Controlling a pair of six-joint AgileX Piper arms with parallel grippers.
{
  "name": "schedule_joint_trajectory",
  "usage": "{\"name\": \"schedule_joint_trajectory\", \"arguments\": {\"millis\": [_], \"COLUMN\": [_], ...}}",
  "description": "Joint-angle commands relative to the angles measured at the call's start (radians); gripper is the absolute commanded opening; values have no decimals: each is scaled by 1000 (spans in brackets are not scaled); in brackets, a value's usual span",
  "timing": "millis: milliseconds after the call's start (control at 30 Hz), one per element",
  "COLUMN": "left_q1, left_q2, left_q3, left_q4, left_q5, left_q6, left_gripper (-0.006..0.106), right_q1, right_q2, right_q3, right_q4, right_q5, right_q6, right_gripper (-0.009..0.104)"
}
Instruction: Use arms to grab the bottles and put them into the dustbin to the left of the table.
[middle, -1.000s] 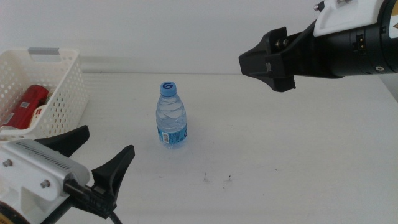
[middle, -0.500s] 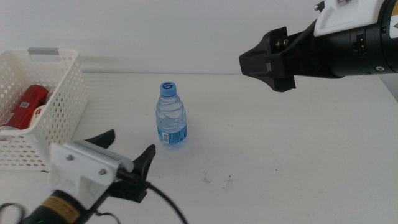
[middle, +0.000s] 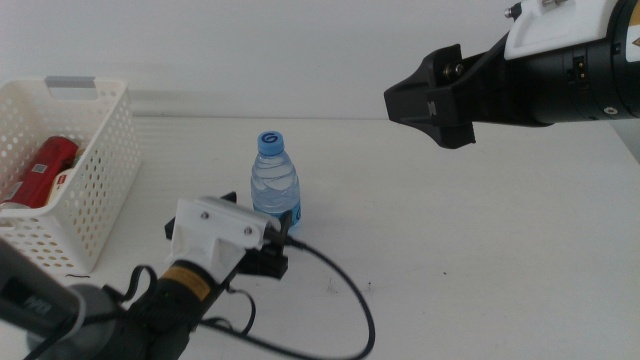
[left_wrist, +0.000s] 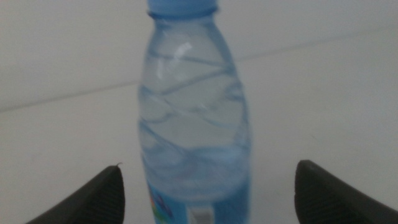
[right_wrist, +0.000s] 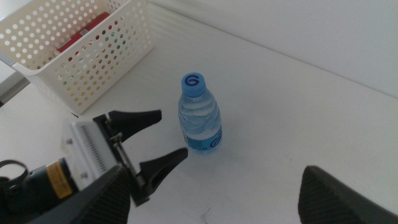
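Next, the left gripper closes around the water bottle's middle (middle: 277, 197) (left_wrist: 198, 170), a little above its blue label.
A small clear water bottle (middle: 275, 185) with a blue cap stands upright on the white table (middle: 470, 230). My left gripper (middle: 258, 222) is low on the table just in front of it, open. In the left wrist view the bottle (left_wrist: 196, 118) fills the gap between the two jaws, touching neither. The right wrist view shows the bottle (right_wrist: 200, 118) with the left gripper (right_wrist: 171, 133) beside it. My right gripper (middle: 432, 98) hangs high over the table's right part, open and empty. At the left edge stands the white basket (middle: 100, 150), with a red can (middle: 45, 165) lying in it.
The left arm's black cable (middle: 345, 290) trails across the table in front of the bottle. A few dark specks (middle: 330, 288) mark the tabletop. The basket (right_wrist: 93, 59) stands a short way left of the bottle.
My left gripper has moved forward and to the right from the bottom-left corner up to the bottle. The right arm and the bottle have stayed still.
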Motion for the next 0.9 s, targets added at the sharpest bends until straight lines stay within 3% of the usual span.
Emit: {"name": "schedule_joint_trajectory", "arguments": {"millis": [0,200,633,733,867], "left_q1": [19,58,67,67,67], "left_q2": [16,62,150,148,85], "left_q3": [-42,-181,-362,-362,-343], "left_q4": [11,61,58,59,117], "left_q5": [-9,144,278,286,353], "left_q6": [-7,-7,-7,-7,-31], "left_gripper": [94,94,93,84,48], "right_q1": [1,1,1,1,1], "right_q2": [0,0,0,0,0], "right_q3": [-7,-7,-7,-7,-7], "right_q4": [-11,-11,-11,-11,-11], "right_q5": [-3,-3,-3,-3,-3], "right_q6": [1,1,1,1,1], "right_gripper": [86,86,86,86,86]}}
